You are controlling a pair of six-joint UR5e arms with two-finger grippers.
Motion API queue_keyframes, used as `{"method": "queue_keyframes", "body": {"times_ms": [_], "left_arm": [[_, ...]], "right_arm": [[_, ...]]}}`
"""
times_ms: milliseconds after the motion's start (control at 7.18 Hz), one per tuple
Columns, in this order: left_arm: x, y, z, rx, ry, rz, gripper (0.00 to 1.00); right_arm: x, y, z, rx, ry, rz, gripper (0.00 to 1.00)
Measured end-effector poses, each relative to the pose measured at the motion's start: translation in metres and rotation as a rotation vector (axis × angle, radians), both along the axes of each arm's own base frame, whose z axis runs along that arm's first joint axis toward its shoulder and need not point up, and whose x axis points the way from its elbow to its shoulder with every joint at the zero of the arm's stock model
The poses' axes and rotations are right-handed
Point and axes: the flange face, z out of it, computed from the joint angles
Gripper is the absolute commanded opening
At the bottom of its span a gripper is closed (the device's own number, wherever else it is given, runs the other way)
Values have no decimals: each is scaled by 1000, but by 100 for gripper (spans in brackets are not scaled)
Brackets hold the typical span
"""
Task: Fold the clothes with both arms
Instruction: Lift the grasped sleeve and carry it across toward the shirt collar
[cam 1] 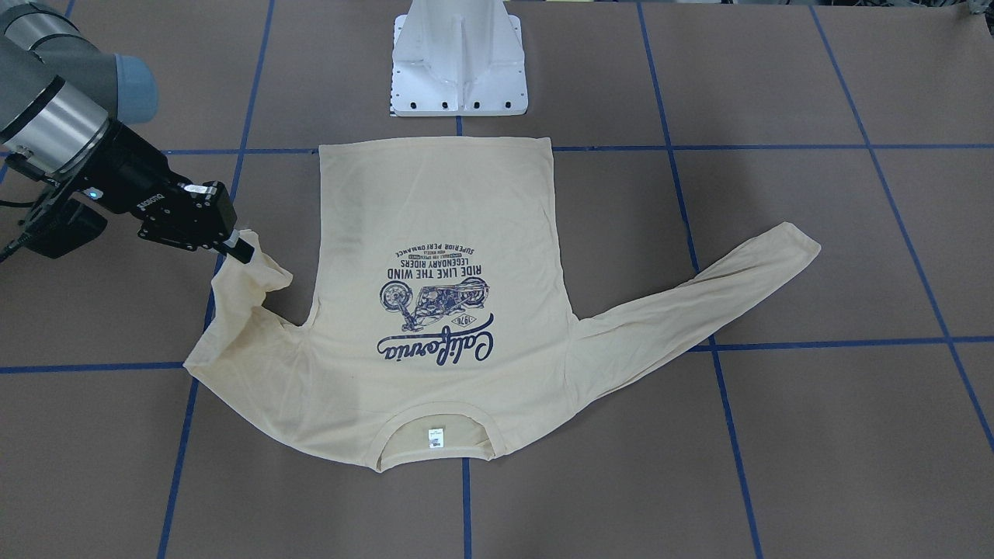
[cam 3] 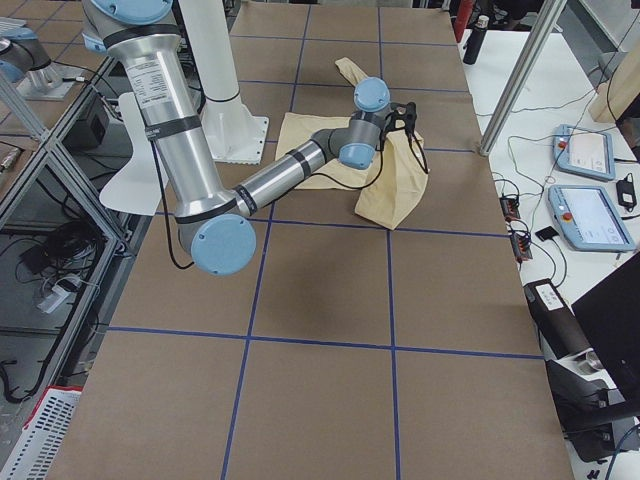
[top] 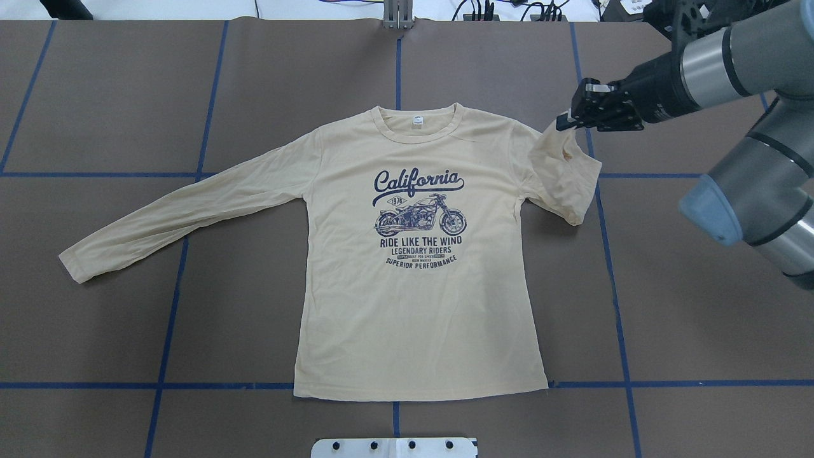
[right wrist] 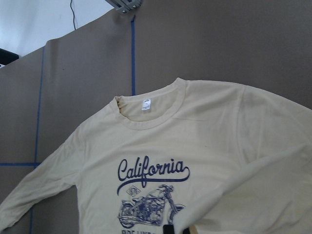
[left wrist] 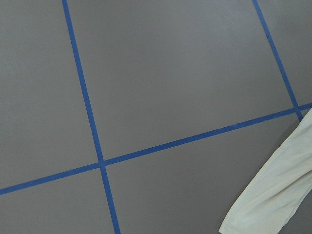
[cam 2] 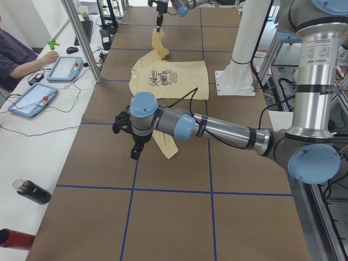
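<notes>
My right gripper needs to let go of the shirt's lifted cuff on the shoulder seam of the stretched-out sleeve [cam 1: 564, 369] [right wrist: 84, 158], beside the California print.
The pale cream-yellow shirt [top: 420, 305] lies flat and print side up on the brown table, its collar away from the robot. My right gripper [top: 564, 122] is shut on the cuff of the shirt's right sleeve [top: 566, 172] and holds it lifted and bunched above the shoulder; it also shows in the front-facing view [cam 1: 237, 250]. The left sleeve [top: 184, 210] lies stretched out flat. My left gripper [cam 2: 134, 149] shows only in the exterior left view, hovering by that sleeve's cuff [left wrist: 273, 195]. I cannot tell if it is open or shut.
The white pedestal base [cam 1: 458, 70] stands at the shirt's hem side. Blue tape lines [top: 613, 286] grid the table. An operator [cam 2: 22, 54], tablets [cam 2: 32, 100] and bottles [cam 2: 30, 191] are along the far side table, by a metal post [cam 2: 81, 41].
</notes>
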Motion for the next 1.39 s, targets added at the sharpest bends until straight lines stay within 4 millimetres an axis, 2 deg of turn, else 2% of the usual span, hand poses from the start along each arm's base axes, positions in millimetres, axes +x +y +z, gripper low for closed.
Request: {"method": "queue_keyframes", "body": {"times_ms": [278,557,696,974,1392], "left_arm": [[-4,-1,2,-4,-3,-9,99],[-6,-2,4,-17,-3,-22,99],[-6,-3,3,-25,-1,-29,99],[-6,-6,3,-40,6,-41,99],[-5,-9,2,-52,11,-51,99]], "right_arm": [[-26,-25,-64,19,-57,3,0],[-79,-62,-109,22,-57,8,0],[-110,-74,-120,16,-43,17,0],[-168,-74,-117,0,-4,29,0],[-230,-68,-114,-32,37,-9,0]]}}
